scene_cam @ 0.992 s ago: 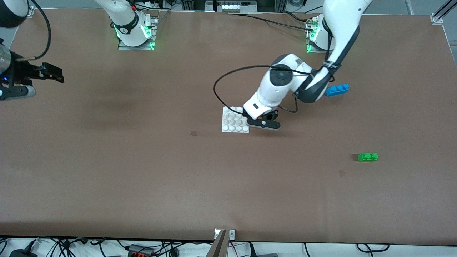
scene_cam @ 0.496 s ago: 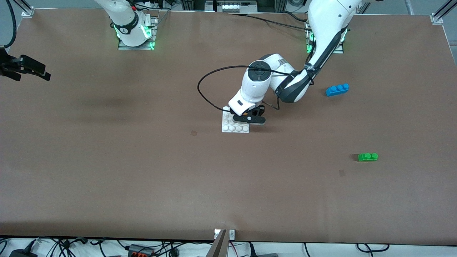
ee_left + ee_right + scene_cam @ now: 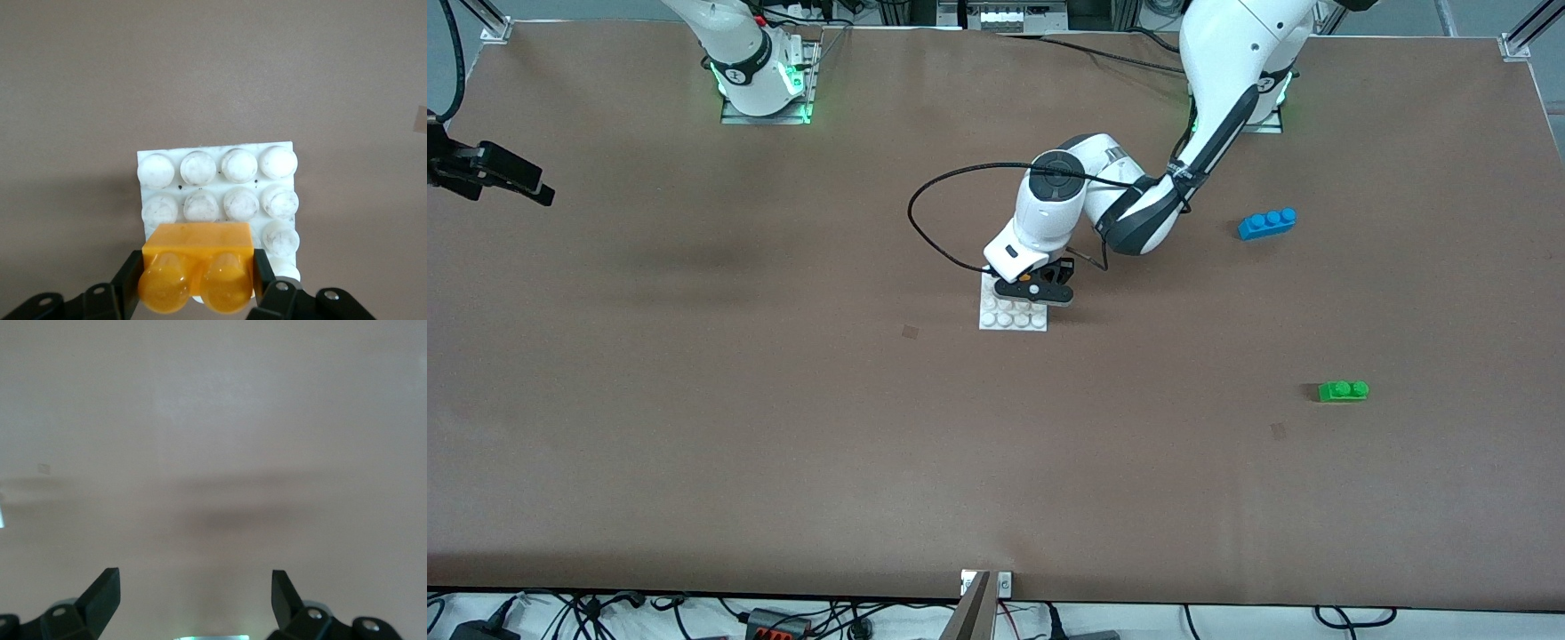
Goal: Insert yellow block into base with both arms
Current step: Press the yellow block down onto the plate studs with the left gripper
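Observation:
Next, my left gripper lets go of the yellow block on the white base's middle studs [image 3: 1015, 290] [image 3: 221, 239], toward the base of the left arm.
My left gripper [image 3: 1039, 288] is shut on the yellow block [image 3: 198, 250], with one finger on each short end and the block's two studs facing the wrist camera. It holds the block low over the white base [image 3: 1000, 321], above the rows of studs toward the left arm's base. I cannot tell whether the block touches the studs. The base also shows in the left wrist view [image 3: 215, 148], with most of its studs uncovered. My right gripper [image 3: 489, 169] is open and empty over the table edge at the right arm's end, and it waits there; its wrist view [image 3: 195, 587] shows bare table only.
A blue three-stud brick [image 3: 1267, 222] lies toward the left arm's end of the table. A green two-stud brick [image 3: 1343, 390] lies nearer the front camera than the blue one. A black cable [image 3: 934, 231] loops from the left wrist above the table beside the base.
My left gripper has carried the yellow block from beside the base to over its studs. My right gripper drew back toward the table's edge, then held still.

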### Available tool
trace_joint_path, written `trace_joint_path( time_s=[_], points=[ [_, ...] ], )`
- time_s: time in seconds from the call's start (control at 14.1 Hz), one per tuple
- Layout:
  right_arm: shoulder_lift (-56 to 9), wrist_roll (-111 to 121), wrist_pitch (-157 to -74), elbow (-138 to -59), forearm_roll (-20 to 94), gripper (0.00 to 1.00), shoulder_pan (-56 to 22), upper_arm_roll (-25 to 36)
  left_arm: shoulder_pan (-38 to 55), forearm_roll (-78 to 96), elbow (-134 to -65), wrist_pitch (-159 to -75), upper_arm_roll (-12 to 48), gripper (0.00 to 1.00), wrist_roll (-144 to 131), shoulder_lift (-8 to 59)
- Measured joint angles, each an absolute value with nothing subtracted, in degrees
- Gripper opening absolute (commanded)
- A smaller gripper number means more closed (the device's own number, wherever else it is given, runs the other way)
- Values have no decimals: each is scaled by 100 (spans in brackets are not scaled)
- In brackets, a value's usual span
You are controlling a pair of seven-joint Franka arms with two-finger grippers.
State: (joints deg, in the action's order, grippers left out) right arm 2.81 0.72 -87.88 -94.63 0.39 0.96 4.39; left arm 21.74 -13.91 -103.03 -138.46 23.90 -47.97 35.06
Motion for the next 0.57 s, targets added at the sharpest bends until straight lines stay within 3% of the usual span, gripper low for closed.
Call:
trace_joint_path(
  time_s=[0.57],
  points=[
    [282,42,-8389,-9266,-130,100,230,15,2412,-1662,-10198,-13849,2385,58,-5027,3718]
  ],
)
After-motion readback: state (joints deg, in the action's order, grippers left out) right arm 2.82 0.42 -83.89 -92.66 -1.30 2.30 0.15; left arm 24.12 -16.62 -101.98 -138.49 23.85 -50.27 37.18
